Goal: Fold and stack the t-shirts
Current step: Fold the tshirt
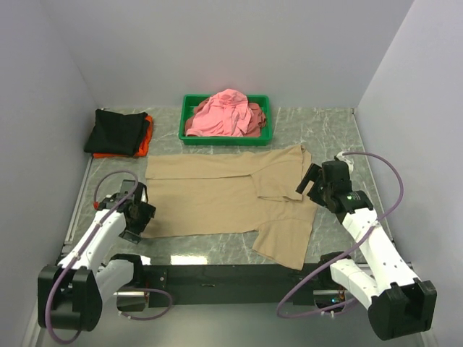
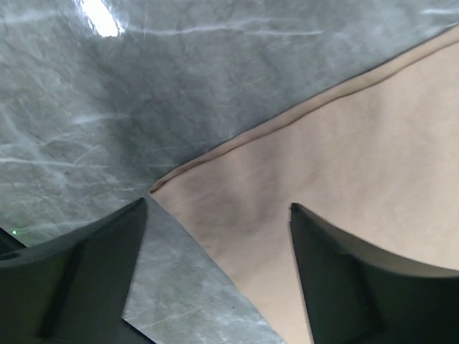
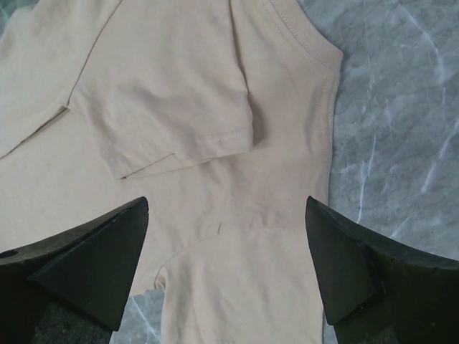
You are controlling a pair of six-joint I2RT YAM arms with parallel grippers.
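Next, I move my right gripper to the tan t-shirt's unfolded sleeve and close it on the sleeve's end [image 1: 293, 264] nearest the table's front edge.
A tan t-shirt [image 1: 217, 195] lies spread flat across the middle of the table, one sleeve folded over its body at the right and the other sleeve [image 1: 283, 242] reaching toward the front edge. My left gripper [image 1: 137, 217] hangs open over the shirt's near left hem corner [image 2: 154, 188], with cloth and bare table between its fingers [image 2: 100, 258]. My right gripper [image 1: 312, 186] stands open above the shirt's shoulder and collar area [image 3: 244, 208], holding nothing. Pink t-shirts [image 1: 226, 113] are heaped in the tray. A black t-shirt [image 1: 116, 130] lies folded on an orange one [image 1: 145, 141] at the back left.
The green plastic tray [image 1: 189, 108] stands at the back centre against the wall. Grey walls close in the table on the left, back and right. Bare marble tabletop [image 1: 325, 130] shows at the back right and along the front edge.
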